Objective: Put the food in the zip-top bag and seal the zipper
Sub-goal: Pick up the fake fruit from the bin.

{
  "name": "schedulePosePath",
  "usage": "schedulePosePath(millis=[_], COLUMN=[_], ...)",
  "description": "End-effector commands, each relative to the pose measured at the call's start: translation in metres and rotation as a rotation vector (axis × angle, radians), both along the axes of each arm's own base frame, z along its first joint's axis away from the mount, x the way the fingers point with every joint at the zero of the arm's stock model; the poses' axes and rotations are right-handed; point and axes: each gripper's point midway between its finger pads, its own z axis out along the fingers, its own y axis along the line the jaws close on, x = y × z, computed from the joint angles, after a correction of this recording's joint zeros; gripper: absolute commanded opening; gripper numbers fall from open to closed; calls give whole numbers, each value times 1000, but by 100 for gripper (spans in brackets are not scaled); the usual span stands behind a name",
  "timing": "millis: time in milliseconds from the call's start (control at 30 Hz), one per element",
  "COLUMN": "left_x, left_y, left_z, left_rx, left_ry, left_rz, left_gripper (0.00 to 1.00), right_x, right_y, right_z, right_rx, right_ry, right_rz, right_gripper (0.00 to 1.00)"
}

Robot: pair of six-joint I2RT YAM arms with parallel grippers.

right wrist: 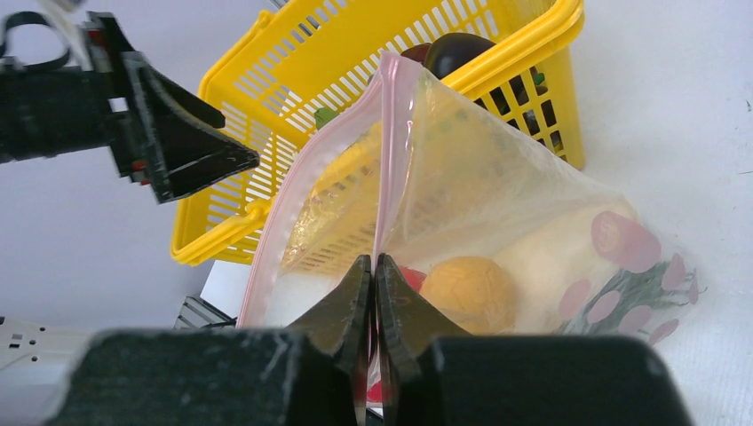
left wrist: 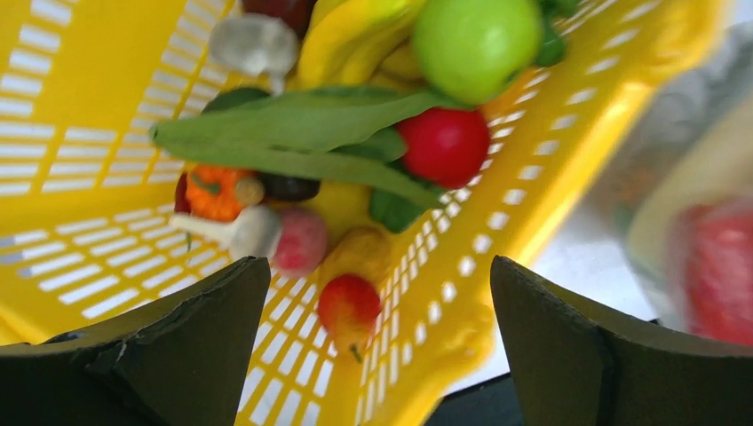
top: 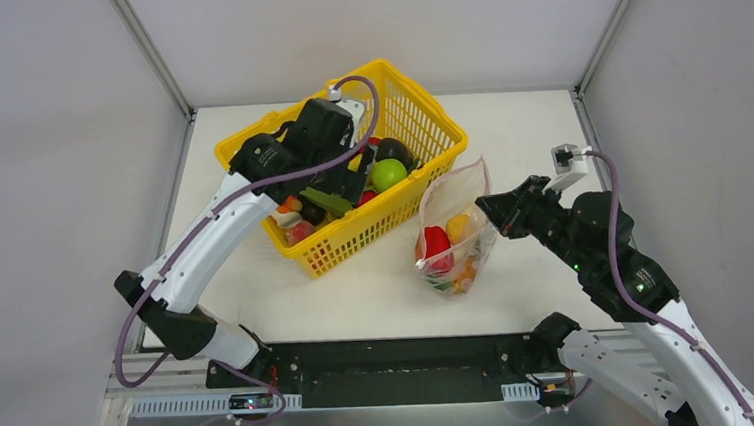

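Observation:
I need to next have my left gripper grasp the small red-yellow fruit by its narrower stemmed half (left wrist: 349,325), close to the pink-white radish in the yellow basket.
Most of the food lies in the yellow basket (top: 335,248): a green apple (top: 387,174) (left wrist: 475,44), a red tomato (left wrist: 442,146), a leafy green (left wrist: 302,133), a pink-white radish (left wrist: 266,235) and a small red-yellow fruit (left wrist: 348,306). My left gripper (top: 343,187) (left wrist: 377,266) hangs open over them, holding nothing. The zip-top bag (top: 452,203) (right wrist: 515,186) stands right of the basket, holding a red piece (top: 437,247) and an orange ball (right wrist: 466,288). Its mouth gapes, with the pink zipper (right wrist: 389,151) unsealed. My right gripper (top: 483,206) (right wrist: 375,262) is shut on the bag's mouth edge.
The basket (left wrist: 71,89) sits at the back middle of the white table (top: 507,124), touching the bag's left side. Grey walls close in the table on three sides. A black rail (top: 404,366) runs along the near edge between the arm bases.

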Motion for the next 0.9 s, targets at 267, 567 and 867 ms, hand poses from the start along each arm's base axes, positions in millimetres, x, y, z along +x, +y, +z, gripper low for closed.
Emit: schedulePosePath(millis=[267, 567, 867], left_x=[-10, -30, -44], left_y=[75, 76, 87], left_z=[-72, -112, -138], left_rx=[254, 379, 478], left_ry=[493, 753, 887], left_rz=[94, 35, 22], left_gripper=[95, 91, 90], right_x=[2, 0, 0], right_y=[-2, -8, -10], right_z=[11, 10, 8], right_rx=[26, 15, -1], right_ry=[-37, -56, -62], right_rz=[-16, -35, -34], right_gripper=[8, 8, 8])
